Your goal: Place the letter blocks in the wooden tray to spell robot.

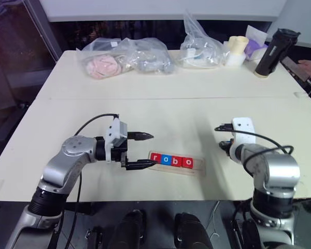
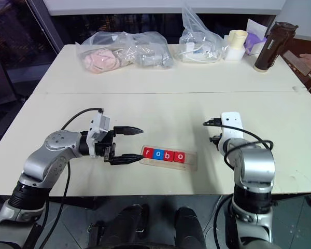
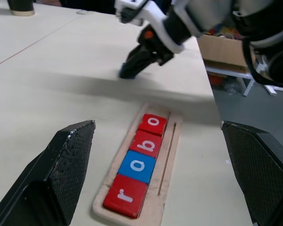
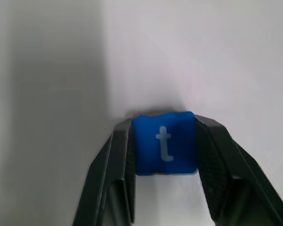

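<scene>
My right gripper should set the t block down and grip its top and bottom edges point(image 4: 164, 114), because it now covers the block's side that must meet the red o.
The wooden tray point(image 1: 198, 167) lies near the table's front edge. In it four letter blocks sit in a row: a red r point(image 1: 155, 158), a blue o point(image 1: 166, 160), a red b point(image 1: 177, 161) and a red o point(image 1: 187, 162). The tray's right end is bare wood. My left gripper point(image 1: 149, 150) is open at the tray's left end, pointing right, with nothing between its fingers. My right gripper point(image 4: 164, 123) is shut on a blue t block point(image 4: 164, 155), over bare table to the right of the tray. The right hand point(image 1: 237, 140) hides that block in the eye views.
Along the table's back edge lie clear plastic bags point(image 1: 129, 57) of soft items, another bag point(image 1: 199, 46), cream cups point(image 1: 237, 49) and a dark bottle point(image 1: 272, 52). A person's hand holding a phone point(image 1: 303, 67) shows at the far right.
</scene>
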Robot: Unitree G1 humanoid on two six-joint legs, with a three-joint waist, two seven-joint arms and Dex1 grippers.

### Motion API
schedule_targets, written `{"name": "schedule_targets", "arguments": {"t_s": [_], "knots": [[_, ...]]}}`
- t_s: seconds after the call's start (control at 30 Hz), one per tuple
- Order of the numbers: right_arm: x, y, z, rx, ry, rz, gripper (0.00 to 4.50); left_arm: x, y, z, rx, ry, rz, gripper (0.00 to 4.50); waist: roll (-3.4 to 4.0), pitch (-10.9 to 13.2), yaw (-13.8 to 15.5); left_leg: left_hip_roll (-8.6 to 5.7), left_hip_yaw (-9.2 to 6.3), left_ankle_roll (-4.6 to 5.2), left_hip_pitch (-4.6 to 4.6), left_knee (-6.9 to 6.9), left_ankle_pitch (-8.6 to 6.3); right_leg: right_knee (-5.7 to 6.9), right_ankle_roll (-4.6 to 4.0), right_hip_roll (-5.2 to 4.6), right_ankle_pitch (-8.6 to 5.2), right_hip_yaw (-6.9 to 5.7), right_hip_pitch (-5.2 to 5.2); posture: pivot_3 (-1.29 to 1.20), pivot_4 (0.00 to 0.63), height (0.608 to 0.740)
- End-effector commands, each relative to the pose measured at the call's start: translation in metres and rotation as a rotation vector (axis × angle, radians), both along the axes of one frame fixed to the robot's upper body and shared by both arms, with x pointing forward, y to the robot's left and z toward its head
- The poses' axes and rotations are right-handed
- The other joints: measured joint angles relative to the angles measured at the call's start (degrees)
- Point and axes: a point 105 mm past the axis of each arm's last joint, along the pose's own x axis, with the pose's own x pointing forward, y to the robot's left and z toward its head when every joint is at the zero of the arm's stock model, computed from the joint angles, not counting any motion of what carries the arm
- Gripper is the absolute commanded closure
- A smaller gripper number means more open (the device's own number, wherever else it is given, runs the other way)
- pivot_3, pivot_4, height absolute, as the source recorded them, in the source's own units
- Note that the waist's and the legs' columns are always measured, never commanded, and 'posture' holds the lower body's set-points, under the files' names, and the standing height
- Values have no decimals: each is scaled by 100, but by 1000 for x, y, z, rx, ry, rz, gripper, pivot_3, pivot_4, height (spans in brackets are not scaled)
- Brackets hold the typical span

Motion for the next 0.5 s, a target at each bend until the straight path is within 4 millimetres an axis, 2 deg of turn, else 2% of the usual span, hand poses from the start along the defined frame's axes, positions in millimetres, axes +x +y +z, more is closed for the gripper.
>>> {"name": "schedule_targets", "arguments": {"t_s": [0.03, 0.3, 0.43, 0.5], "knots": [[-11, 3, 11, 4, -62, 38, 3337, -1, -2, 5, -14, -29, -15, 0, 0, 0, -5, 1, 0, 0, 0, 0, 0, 0, -1, -1, -1, 0, 0, 0, 150, 738], [-27, 6, 1, 30, -51, 34, 3337, 1, -3, 4, -14, -33, -22, 0, 0, 0, 18, 2, -1, 0, 0, 3, 0, -4, -3, -7, -2, 0, 1, 0, 150, 738], [-26, 6, 4, 24, -53, 57, 1375, 1, -3, 4, -13, -33, -24, 0, 0, 0, 23, 2, -1, -1, -1, 2, -1, -6, -4, -9, -3, 0, 1, 0, 150, 738], [-23, 7, 12, -13, -48, 141, 296, 1, -3, 4, -13, -32, -23, 0, 2, 2, 22, 2, -1, -1, -2, 2, -1, -7, -4, -11, -3, 0, 1, 0, 150, 738]]}}
